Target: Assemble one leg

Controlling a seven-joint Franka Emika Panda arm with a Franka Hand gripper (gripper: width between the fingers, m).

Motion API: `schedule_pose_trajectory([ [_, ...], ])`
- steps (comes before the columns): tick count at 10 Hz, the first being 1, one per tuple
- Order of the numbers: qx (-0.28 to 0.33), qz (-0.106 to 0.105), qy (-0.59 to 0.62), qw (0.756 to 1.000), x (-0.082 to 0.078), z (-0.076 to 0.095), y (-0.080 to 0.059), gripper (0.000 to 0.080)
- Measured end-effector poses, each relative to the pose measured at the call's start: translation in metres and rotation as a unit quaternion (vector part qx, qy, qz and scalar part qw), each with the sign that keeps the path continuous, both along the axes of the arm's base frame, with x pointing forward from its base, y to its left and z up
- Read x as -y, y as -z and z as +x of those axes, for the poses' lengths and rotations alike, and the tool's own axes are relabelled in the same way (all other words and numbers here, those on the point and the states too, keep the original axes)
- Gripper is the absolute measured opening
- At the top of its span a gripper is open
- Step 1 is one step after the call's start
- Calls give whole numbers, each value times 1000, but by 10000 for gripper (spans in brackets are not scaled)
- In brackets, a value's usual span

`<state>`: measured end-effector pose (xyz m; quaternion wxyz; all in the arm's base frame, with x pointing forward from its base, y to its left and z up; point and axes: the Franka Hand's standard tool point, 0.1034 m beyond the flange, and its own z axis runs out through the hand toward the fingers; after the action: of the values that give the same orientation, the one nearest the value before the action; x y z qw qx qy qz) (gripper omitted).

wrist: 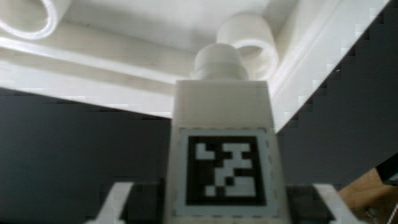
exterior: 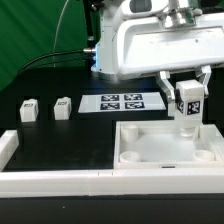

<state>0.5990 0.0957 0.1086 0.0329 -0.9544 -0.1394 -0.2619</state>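
My gripper is to let go of the white leg in the tray piece's near corner hole (exterior: 204,156) (wrist: 247,38), the one farthest from the two standing legs. The white leg is now upright above the tray piece's near corner.
My gripper (exterior: 187,98) is shut on a white leg (exterior: 187,104) with a black-and-white tag, held upright over the near right corner of the large white tray-like piece (exterior: 165,158). In the wrist view the leg (wrist: 222,130) fills the middle, its tag facing the camera, its narrow end pointing at a raised round corner hole (wrist: 244,40) of the tray piece. My white fingers (wrist: 125,200) press on both sides of the leg. Two more legs (exterior: 29,108) (exterior: 63,106) stand at the exterior view's left on the black table.
The marker board (exterior: 124,102) lies flat on the table behind the tray piece. A white raised border (exterior: 50,180) runs along the near edge and left side. A second round corner hole (wrist: 36,15) of the tray piece shows in the wrist view.
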Motion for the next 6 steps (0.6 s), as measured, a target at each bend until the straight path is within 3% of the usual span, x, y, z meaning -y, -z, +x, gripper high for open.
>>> schedule_pose_trajectory([
  [3,0,4,-8,1000,-14,8,7,294],
  [6,-6,5,-8,1000,-16,5,18,294],
])
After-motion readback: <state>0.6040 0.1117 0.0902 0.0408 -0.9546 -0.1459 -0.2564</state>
